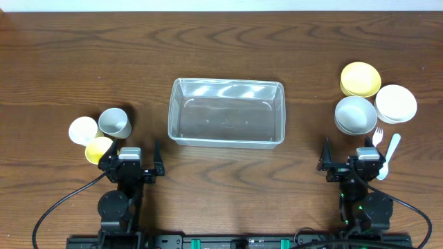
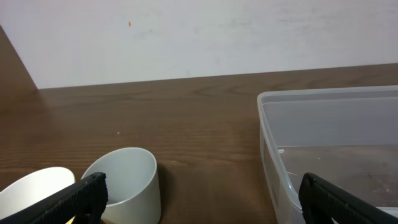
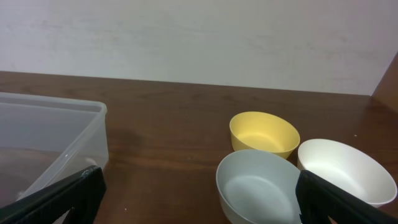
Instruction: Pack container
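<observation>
The grey cup's rim (image 1: 127,122) (image 2: 156,172), on the side facing the clear plastic container, will be the next place my left gripper goes to and closes.
The clear plastic container (image 1: 227,112) stands empty at the middle of the table; it also shows in the left wrist view (image 2: 329,149) and in the right wrist view (image 3: 50,140). My left gripper (image 1: 131,163) is open and empty near the front edge, just right of three cups: grey (image 1: 115,123), white (image 1: 83,130) and yellow (image 1: 98,149). My right gripper (image 1: 354,164) is open and empty, just in front of a grey bowl (image 1: 356,115), a yellow bowl (image 1: 360,79) and a white bowl (image 1: 396,104).
A white plastic fork (image 1: 378,137) and a white spoon (image 1: 390,155) lie beside the right gripper. The grey cup (image 2: 127,183) lies just ahead of the left fingers, the grey bowl (image 3: 261,186) just ahead of the right fingers. A pale wall stands behind the table.
</observation>
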